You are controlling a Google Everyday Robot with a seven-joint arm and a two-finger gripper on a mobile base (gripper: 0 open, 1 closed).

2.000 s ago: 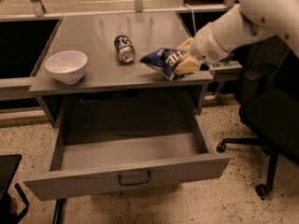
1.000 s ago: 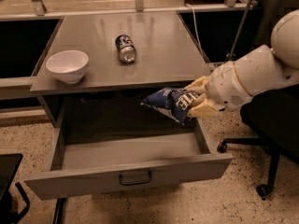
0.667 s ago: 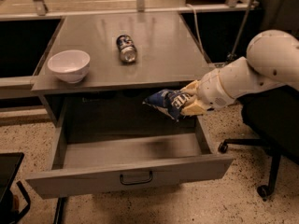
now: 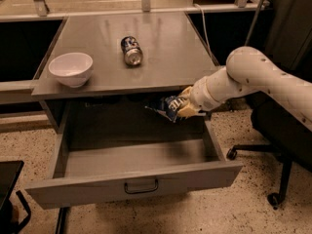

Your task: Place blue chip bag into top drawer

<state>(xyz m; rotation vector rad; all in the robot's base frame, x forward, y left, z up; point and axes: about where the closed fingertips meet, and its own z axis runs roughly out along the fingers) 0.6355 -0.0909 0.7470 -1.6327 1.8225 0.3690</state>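
Note:
My gripper needs to let go of the blue chip bag inside the top drawer, midway [image 4: 160, 133] between its dark handle and the tabletop.
The top drawer [image 4: 131, 185] stands pulled open under the grey table, its dark bar handle [image 4: 141, 186] at the centre of the front panel. My gripper [image 4: 184, 104] is shut on the blue chip bag [image 4: 168, 107], a crumpled dark blue foil bag with white lettering. It holds the bag above the back right part of the drawer's inside, just below the tabletop's front edge. The white arm reaches in from the right.
A white bowl [image 4: 71, 68] sits on the tabletop [image 4: 161, 48] at the left, a blue-and-silver soda can [image 4: 131, 50] lies on its side near the middle. A black office chair [image 4: 278, 145] stands right of the drawer. A dark object [image 4: 9, 189] is at the lower left.
The gripper carried the bag off the tabletop, down past its front edge, then leftward and back to above the drawer's rear right. The bag stays gripped.

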